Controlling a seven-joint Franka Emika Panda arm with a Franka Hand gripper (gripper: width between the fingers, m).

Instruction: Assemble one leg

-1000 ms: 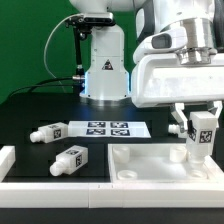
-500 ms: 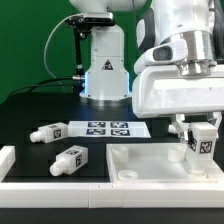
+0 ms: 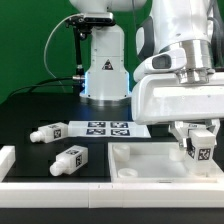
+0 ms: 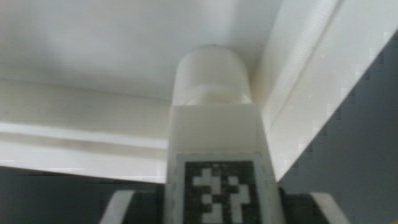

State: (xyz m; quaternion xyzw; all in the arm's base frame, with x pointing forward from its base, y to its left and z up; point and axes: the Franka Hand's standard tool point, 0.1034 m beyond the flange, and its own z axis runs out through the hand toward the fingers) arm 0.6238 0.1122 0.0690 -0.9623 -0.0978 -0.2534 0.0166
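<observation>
The robot's gripper leans over the leg at the panel's corner, so it should open, straighten up and grip the leg's top end (image 3: 203,134) from straight above before screwing it in.
My gripper (image 3: 198,133) is shut on a white leg (image 3: 200,151) and holds it upright, tag toward the camera, at the near right corner of the large white square panel (image 3: 150,160). The leg's lower end is at or just above the panel; I cannot tell if they touch. In the wrist view the leg (image 4: 217,110) runs straight out from between the fingers of the gripper (image 4: 217,205), its rounded tip against the white panel (image 4: 89,60). Two more legs lie on the black table at the exterior view's left, one (image 3: 48,131) behind the other (image 3: 68,158).
The marker board (image 3: 107,128) lies flat behind the panel. The robot's white base (image 3: 103,70) stands at the back. A white raised rim (image 3: 6,160) borders the table at the front and the exterior view's left.
My gripper has moved down with the leg, bringing it closer to the panel's near right corner. The two loose legs have not moved.
</observation>
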